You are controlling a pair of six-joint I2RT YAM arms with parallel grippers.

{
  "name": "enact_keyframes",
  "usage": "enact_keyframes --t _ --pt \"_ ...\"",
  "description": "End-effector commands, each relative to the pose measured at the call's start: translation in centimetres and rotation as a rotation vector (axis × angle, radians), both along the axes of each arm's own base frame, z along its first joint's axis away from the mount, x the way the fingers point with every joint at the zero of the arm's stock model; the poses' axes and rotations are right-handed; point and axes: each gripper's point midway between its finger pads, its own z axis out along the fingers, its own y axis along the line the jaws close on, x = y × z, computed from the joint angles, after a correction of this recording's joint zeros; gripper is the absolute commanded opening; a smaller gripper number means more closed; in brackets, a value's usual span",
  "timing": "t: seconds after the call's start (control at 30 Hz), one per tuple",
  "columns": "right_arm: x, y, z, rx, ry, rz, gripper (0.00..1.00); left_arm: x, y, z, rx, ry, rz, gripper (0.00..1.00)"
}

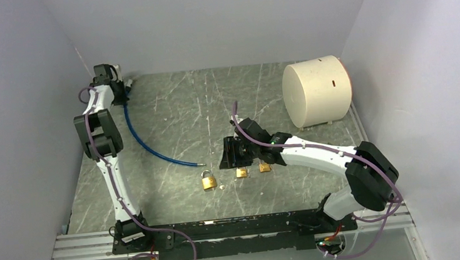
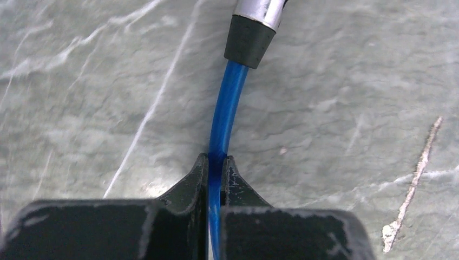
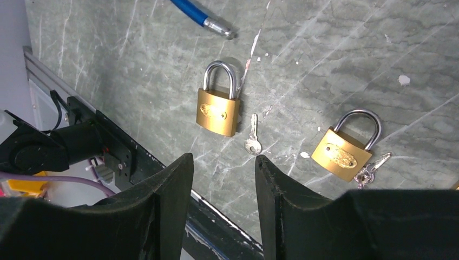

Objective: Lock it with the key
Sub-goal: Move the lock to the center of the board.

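Next, my left gripper releases the blue hose on the marble table well behind and to the left of the padlock nearest its metal tip.
Three brass padlocks lie on the marble table: one (image 1: 207, 181) at the left, one (image 1: 241, 172) in the middle, one (image 1: 264, 166) under my right arm. In the right wrist view the left padlock (image 3: 218, 108) lies with its shackle closed, and a loose silver key (image 3: 253, 138) lies just to its right. The second padlock (image 3: 342, 154) has a small key bunch (image 3: 371, 170) beside it. My right gripper (image 3: 223, 158) is open and empty, hovering above the table near the loose key; it also shows in the top view (image 1: 232, 152). My left gripper (image 2: 216, 162) is shut on a blue hose (image 2: 227, 103) at the far left (image 1: 124, 89).
The blue hose (image 1: 147, 143) curves across the table from the back left to its metal tip (image 3: 219, 28) near the left padlock. A large white cylinder (image 1: 316, 91) lies at the back right. The arms' black base rail (image 1: 236, 227) runs along the near edge.
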Motion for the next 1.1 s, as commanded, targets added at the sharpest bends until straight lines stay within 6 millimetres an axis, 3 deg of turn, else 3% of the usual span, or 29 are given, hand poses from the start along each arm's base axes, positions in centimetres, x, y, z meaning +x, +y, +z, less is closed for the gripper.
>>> enact_keyframes --t 0.0,0.1,0.43,0.73,1.07 --pt "0.5 1.1 2.4 0.090 -0.029 -0.004 0.48 -5.5 2.5 -1.5 -0.103 0.160 0.222 0.03" --pt "0.4 1.3 2.5 0.101 -0.016 -0.011 0.48 -7.4 1.6 -2.1 -0.179 0.216 0.282 0.03" --pt "1.0 1.3 1.5 0.059 0.032 -0.069 0.51 -14.7 -5.6 -4.0 -0.468 0.400 0.409 0.02" --pt "1.3 1.1 0.1 0.012 0.059 -0.100 0.51 -18.7 -9.8 -4.6 -0.613 0.409 0.569 0.02" --pt "1.8 1.1 0.4 0.016 0.026 -0.106 0.54 -23.5 -14.3 -5.5 -0.547 0.484 0.486 0.02"
